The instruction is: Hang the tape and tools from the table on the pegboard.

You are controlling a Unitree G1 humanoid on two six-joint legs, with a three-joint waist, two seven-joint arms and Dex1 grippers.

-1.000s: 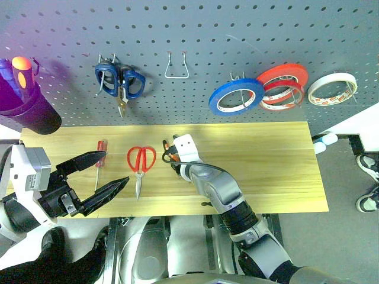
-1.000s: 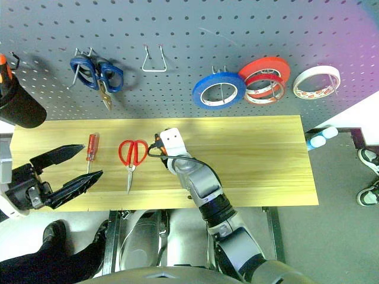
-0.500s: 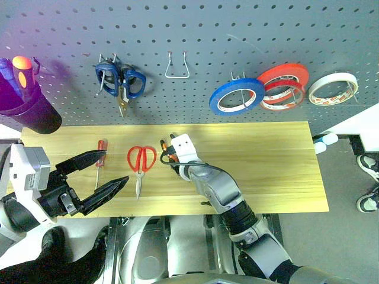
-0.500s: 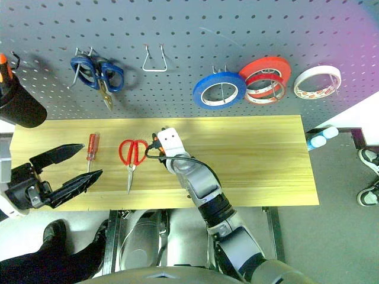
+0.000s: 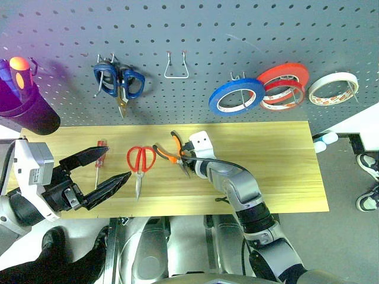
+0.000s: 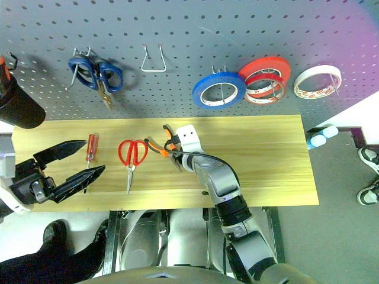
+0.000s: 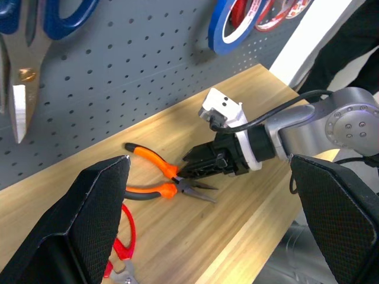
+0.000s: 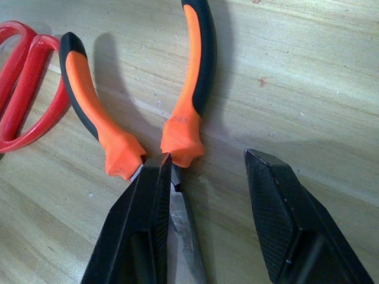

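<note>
One pliers handle is outside my right gripper's fingers; I will lift, open wider and turn to grab both handles (image 8: 182,139) near the pliers' joint.
The pliers (image 5: 167,151) lie on the table (image 5: 278,171) with their orange-and-black handles splayed toward the red scissors (image 5: 141,160). My right gripper (image 8: 204,157) is open and sits low over the pliers' joint. The metal nose (image 8: 185,234) lies between its fingers, against one of them. Left of the scissors lies the red-handled screwdriver (image 5: 100,155). My left gripper (image 5: 115,165) hovers open and empty near the table's front left, close to the screwdriver. The whitish tape (image 5: 333,87) hangs at the far right of the pegboard (image 5: 195,29).
Blue-handled scissors (image 5: 118,81) hang at the pegboard's left, and a bare wire hook (image 5: 176,66) is next to them. A blue roll (image 5: 235,96) and red rolls (image 5: 283,81) hang right of centre. A dark cup (image 5: 23,106) with handles in it is mounted far left.
My right gripper has shifted right along the table, uncovering the pliers' handles, and its fingers have narrowed a little. The left arm has moved slightly toward the back and right.
</note>
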